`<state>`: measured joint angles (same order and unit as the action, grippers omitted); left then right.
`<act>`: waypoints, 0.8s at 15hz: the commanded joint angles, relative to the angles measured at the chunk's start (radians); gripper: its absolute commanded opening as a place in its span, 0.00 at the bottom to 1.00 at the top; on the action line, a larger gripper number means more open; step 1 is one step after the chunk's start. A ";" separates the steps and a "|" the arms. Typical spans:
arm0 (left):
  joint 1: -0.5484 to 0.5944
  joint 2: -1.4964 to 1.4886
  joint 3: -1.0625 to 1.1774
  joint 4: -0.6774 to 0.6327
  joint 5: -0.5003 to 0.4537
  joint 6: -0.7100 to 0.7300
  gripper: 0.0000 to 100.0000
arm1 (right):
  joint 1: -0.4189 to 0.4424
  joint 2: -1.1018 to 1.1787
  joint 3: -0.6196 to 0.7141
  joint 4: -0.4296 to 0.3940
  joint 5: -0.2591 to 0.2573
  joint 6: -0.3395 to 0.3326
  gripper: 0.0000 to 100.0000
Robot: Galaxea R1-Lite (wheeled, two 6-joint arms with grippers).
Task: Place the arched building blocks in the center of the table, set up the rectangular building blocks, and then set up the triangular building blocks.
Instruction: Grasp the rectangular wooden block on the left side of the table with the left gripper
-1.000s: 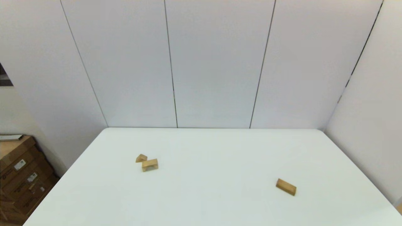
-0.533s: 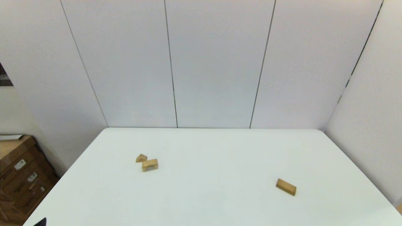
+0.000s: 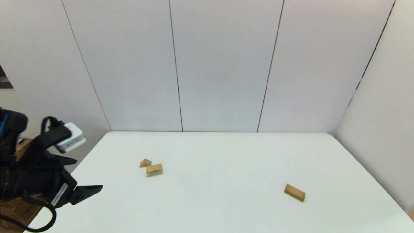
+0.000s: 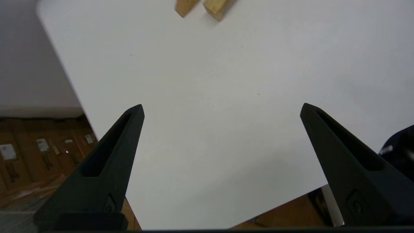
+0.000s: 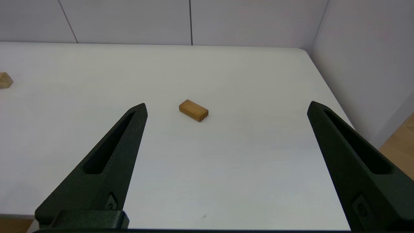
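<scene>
Next, I move my left gripper to the arched block beside the triangular block and close it on the middle of its long sides [image 3: 154, 169].
On the white table [image 3: 213, 207], the arched block [image 3: 154, 170] stands left of centre with its cut-out facing down. The triangular block [image 3: 145, 162] lies just behind it, close beside it. Far off at the front right, the rectangular block [image 3: 294, 193] lies flat. My left gripper [image 3: 93, 189] hovers over the table's front-left edge, short of the two left blocks, open and empty. Its wrist view [image 4: 221, 108] shows the arched block [image 4: 218, 8] and triangular block [image 4: 185, 6] far ahead. My right gripper [image 5: 227, 105] is open and empty, with the rectangular block [image 5: 193, 110] ahead of it.
Brown cardboard boxes [image 3: 13, 210] sit on the floor beside the table's left edge. White wall panels [image 3: 223, 64] close off the back and right sides. Another wooden block [image 5: 5, 80] is cut off by the edge of the right wrist view.
My left arm has come up into the head view from the lower left and now hangs over the table's front-left edge. None of the blocks has moved.
</scene>
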<state>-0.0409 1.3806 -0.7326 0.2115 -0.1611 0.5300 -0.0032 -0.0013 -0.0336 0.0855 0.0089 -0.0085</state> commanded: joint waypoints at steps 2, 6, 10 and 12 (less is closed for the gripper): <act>-0.017 0.508 -0.249 0.000 -0.018 0.182 1.00 | 0.000 0.000 0.000 0.000 0.002 -0.001 1.00; -0.065 0.661 -0.386 0.000 -0.020 0.252 1.00 | 0.000 0.000 0.000 0.000 0.002 -0.001 1.00; -0.108 0.759 -0.504 0.019 -0.020 0.306 1.00 | 0.000 0.001 0.000 0.000 0.000 -0.001 1.00; -0.114 0.795 -0.556 0.063 -0.020 0.338 1.00 | 0.000 0.000 0.000 0.000 0.000 -0.001 1.00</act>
<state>-0.1436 2.1085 -1.2349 0.2394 -0.1804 0.8447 -0.0032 -0.0013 -0.0336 0.0855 0.0091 -0.0089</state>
